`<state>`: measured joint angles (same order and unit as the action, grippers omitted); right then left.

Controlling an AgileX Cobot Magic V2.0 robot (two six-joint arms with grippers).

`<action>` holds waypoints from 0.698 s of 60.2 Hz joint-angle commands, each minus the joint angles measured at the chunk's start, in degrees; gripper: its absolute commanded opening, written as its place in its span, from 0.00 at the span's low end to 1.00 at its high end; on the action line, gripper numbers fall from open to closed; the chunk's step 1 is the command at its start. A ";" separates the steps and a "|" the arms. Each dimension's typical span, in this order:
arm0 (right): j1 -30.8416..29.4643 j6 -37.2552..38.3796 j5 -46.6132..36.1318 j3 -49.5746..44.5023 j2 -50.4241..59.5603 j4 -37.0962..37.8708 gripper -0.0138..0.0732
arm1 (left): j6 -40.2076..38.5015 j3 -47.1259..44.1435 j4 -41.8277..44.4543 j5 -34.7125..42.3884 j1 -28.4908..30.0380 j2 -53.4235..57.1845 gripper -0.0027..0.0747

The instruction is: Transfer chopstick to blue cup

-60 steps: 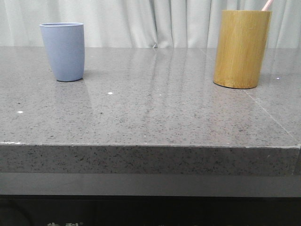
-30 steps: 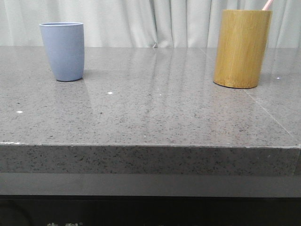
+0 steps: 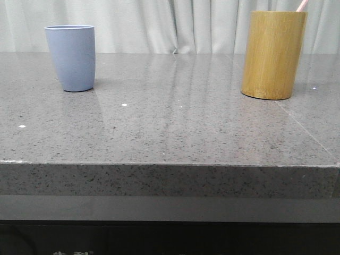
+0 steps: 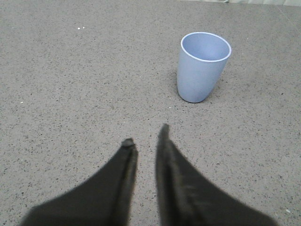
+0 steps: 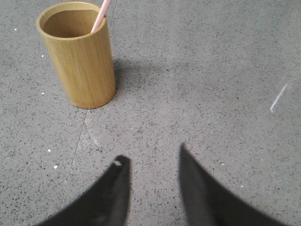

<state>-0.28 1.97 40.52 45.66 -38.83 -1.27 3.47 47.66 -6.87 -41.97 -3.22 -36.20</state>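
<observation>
Next, my left gripper needs to go to the blue cup and grab the cup's rim (image 3: 46,28) (image 4: 182,45) on the side away from the bamboo holder.
The blue cup (image 3: 70,58) stands upright and empty at the far left of the table; it also shows in the left wrist view (image 4: 203,68). A thin pale pink chopstick (image 3: 302,5) pokes out of the tan bamboo holder (image 3: 273,56) at the far right, and both show in the right wrist view, the chopstick (image 5: 101,15) leaning in the holder (image 5: 80,56). My left gripper (image 4: 146,135) hangs above bare table short of the cup, its jaws a narrow gap apart and empty. My right gripper (image 5: 152,154) is open and empty, short of the holder. Neither gripper shows in the front view.
The grey speckled stone table (image 3: 170,122) has its front edge (image 3: 170,164) near me. A pale curtain (image 3: 159,24) hangs behind it. A seam (image 3: 305,127) runs across the top at the right.
</observation>
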 commanded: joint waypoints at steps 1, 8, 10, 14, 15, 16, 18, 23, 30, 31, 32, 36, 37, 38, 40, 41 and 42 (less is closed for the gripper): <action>0.04 -0.63 -3.56 2.04 -0.43 0.81 0.73 | 0.00 1.98 -0.52 4.24 0.15 -0.33 0.50; 0.04 -0.63 -3.56 2.04 -0.43 0.81 0.77 | 0.00 1.98 -0.52 4.24 0.15 -0.33 0.70; 0.04 -0.63 -3.56 2.04 -0.43 0.81 0.77 | 0.00 1.98 -0.52 4.39 0.15 -0.33 0.71; 0.04 -0.63 -3.56 2.04 -0.43 0.81 0.77 | 0.00 2.23 -0.73 4.92 0.15 -0.60 0.70; 0.04 -0.63 -3.56 2.04 -0.43 0.81 0.77 | 0.00 2.34 -0.91 5.08 0.15 -0.72 0.69; 0.04 -0.63 -3.56 2.04 -0.43 0.81 0.77 | 0.07 2.48 -1.01 5.21 0.15 -0.89 0.69; 0.04 -0.63 -3.56 2.04 -0.43 0.81 0.77 | 0.07 2.98 -1.16 5.21 0.15 -1.52 0.68; 0.04 -0.63 -3.56 2.04 -0.43 0.76 0.77 | 0.07 4.40 -1.97 5.21 0.15 -3.42 0.65; 0.04 -0.63 -3.49 2.04 -0.43 0.76 0.77 | 2.53 7.17 -4.61 5.10 0.15 -7.15 0.61; 0.04 -0.63 -3.49 2.04 -0.43 0.76 0.77 | 3.16 7.73 -5.41 4.96 0.15 -7.99 0.61; 0.04 -0.63 -3.49 2.04 -0.43 0.76 0.77 | 3.78 8.16 -5.86 4.75 0.15 -8.55 0.60; 0.04 -0.63 -3.49 2.04 -0.43 0.76 0.77 | 6.59 10.53 -7.98 3.61 0.15 -11.57 0.60; 0.04 -0.63 -3.49 2.04 -0.43 0.76 0.77 | 6.92 11.06 -8.21 3.30 0.15 -12.18 0.60; 0.04 -0.63 -3.49 2.04 -0.43 0.76 0.77 | 7.38 11.61 -8.37 3.04 0.15 -12.82 0.60; 0.04 -0.63 -3.49 2.04 -0.43 0.76 0.77 | 7.65 12.93 -8.35 2.75 -0.11 -14.61 0.60; 0.04 -0.63 -3.49 2.04 -0.43 0.76 0.77 | 7.65 13.45 -8.35 2.75 -0.11 -15.33 0.60; 0.04 -0.63 -3.49 2.04 -0.43 0.76 0.77 | 7.65 14.25 -8.35 2.75 -0.41 -16.41 0.60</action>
<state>-0.28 1.87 40.86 45.66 -38.83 -1.17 9.91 57.87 -13.27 -42.34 -3.22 -49.61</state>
